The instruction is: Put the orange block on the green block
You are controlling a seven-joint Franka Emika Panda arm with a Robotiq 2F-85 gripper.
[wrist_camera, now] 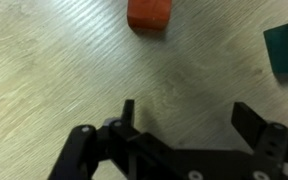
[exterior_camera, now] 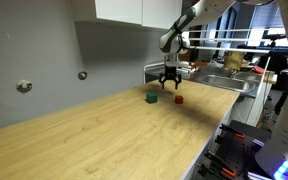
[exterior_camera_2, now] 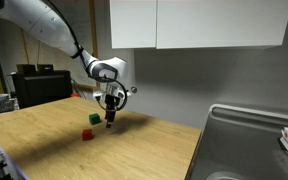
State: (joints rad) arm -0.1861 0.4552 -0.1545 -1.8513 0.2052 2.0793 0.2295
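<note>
The orange block belongs on the green block. So next, my gripper needs to move to the orange block and close on its opposite sides [exterior_camera: 179, 99] [wrist_camera: 149, 12].
The orange block [exterior_camera: 178, 99] [exterior_camera_2: 86, 133] is a tiny red-orange cube on the wooden table. The green block [exterior_camera: 152, 98] [exterior_camera_2: 93, 119] is a dark green cube close beside it, apart from it. My gripper [exterior_camera: 170, 86] [exterior_camera_2: 110, 122] hovers just above the table near both blocks, open and empty. In the wrist view the orange block [wrist_camera: 148, 14] lies at the top edge and the green block [wrist_camera: 286, 48] at the right edge. The open fingers [wrist_camera: 189, 115] have only bare wood between them.
A metal sink [exterior_camera: 229, 82] [exterior_camera_2: 249, 140] adjoins the wooden table [exterior_camera: 104, 140] on one end. A grey wall and white cabinets [exterior_camera_2: 194, 22] stand behind. Black equipment [exterior_camera_2: 39, 82] sits beyond the far table corner.
</note>
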